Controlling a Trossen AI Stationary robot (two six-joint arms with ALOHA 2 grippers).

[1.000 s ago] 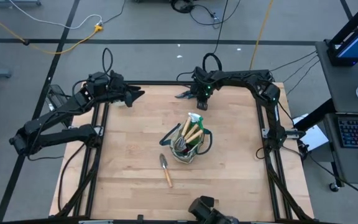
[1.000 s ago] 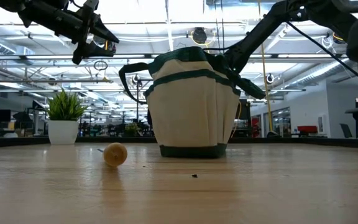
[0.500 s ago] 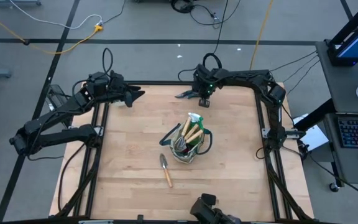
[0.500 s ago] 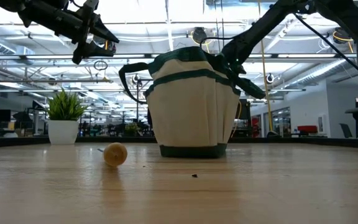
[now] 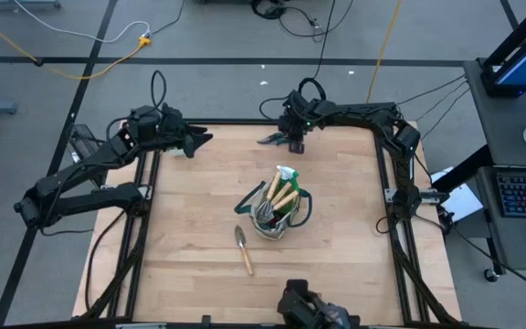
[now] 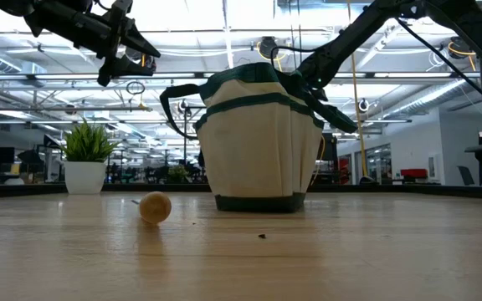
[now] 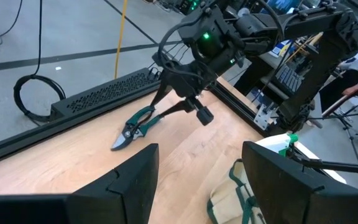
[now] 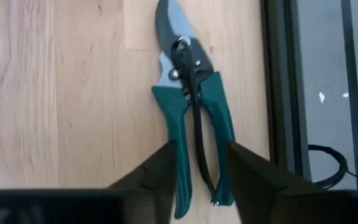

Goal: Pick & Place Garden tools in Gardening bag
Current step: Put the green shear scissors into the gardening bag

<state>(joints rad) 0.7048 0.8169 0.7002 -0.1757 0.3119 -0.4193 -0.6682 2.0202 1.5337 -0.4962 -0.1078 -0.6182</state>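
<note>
The handles of the shears are spread nearly as wide as the open fingers of my right gripper, so next I move over and pinch only the handle nearer the bag point(image 8: 180, 155).
The beige gardening bag point(image 5: 278, 208) with green trim stands mid-table and holds several wooden-handled tools and a green spray bottle point(image 5: 287, 174). A wooden-handled trowel point(image 5: 243, 249) lies flat on the table near the bag. Green-handled pruning shears point(image 8: 190, 106) lie flat by the table's far edge. My right gripper point(image 8: 199, 150) is open just above the shears point(image 5: 270, 139), a finger on either side of the handles, not touching them. My left gripper point(image 5: 201, 139) is open and empty, raised at the far left.
A small potted plant point(image 6: 86, 159) stands on the table near its far edge, at the left in the low view. A black frame rail point(image 8: 281, 93) runs just beyond the shears along the far edge. The bag's loop handles point(image 6: 182, 104) stick out sideways.
My right gripper has moved a little toward the table's far edge and left, coming over the pruning shears' handles. The shears, the bag and the trowel have stayed where they were.
</note>
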